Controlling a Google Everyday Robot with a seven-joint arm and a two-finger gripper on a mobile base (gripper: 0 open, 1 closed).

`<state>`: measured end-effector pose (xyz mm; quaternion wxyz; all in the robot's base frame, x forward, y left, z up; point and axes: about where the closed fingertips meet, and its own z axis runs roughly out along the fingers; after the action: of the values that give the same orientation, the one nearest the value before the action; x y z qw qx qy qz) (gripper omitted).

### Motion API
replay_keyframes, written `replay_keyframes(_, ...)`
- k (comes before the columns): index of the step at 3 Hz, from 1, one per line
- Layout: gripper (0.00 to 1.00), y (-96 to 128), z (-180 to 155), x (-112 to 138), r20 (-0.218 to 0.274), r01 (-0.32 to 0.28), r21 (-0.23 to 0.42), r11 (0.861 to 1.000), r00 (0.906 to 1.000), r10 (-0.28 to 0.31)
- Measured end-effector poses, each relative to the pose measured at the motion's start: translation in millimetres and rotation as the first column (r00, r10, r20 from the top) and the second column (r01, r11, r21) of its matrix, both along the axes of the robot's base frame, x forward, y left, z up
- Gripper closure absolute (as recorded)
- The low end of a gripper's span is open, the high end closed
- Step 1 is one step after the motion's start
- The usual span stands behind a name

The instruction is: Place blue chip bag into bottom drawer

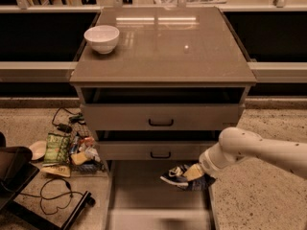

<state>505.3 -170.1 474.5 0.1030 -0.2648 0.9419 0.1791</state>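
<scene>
I need to lower the blue chip bag next, as it still hangs well above the bottom of the open drawer [190,201]; it's too early to open my gripper and let go of it inside, by the side that is nearest my arm.
The blue chip bag [176,177] is dark blue with a white patch, held in my gripper [189,175] above the right side of the bottom drawer [158,206]. That drawer is pulled out, a wide shallow tray with a plain floor. My white arm [254,150] reaches in from the right and ends at the bag. The gripper is shut on the bag, which hangs well above the drawer floor, just below the middle drawer's front [158,151].
A white bowl [101,38] stands on the cabinet top [168,47] at the back left. A green snack bag [56,146] and other packets and cables lie on the floor to the left. A black stand [14,176] is at the lower left.
</scene>
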Motion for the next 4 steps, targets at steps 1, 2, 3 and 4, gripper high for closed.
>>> replay_keyframes(1,1.00,2,-2,19,0.012,0.025,0.026,0.999,0.9996,-0.025)
replay_keyframes(2,1.00,7,-17,29,0.008,0.023,0.034,0.999,0.9997,-0.023)
replay_keyframes(3,1.00,11,-73,73,0.002,0.096,0.099,0.990,0.9953,-0.097)
replay_keyframes(4,1.00,15,-129,96,-0.039,0.146,0.194,0.970,0.9892,-0.141)
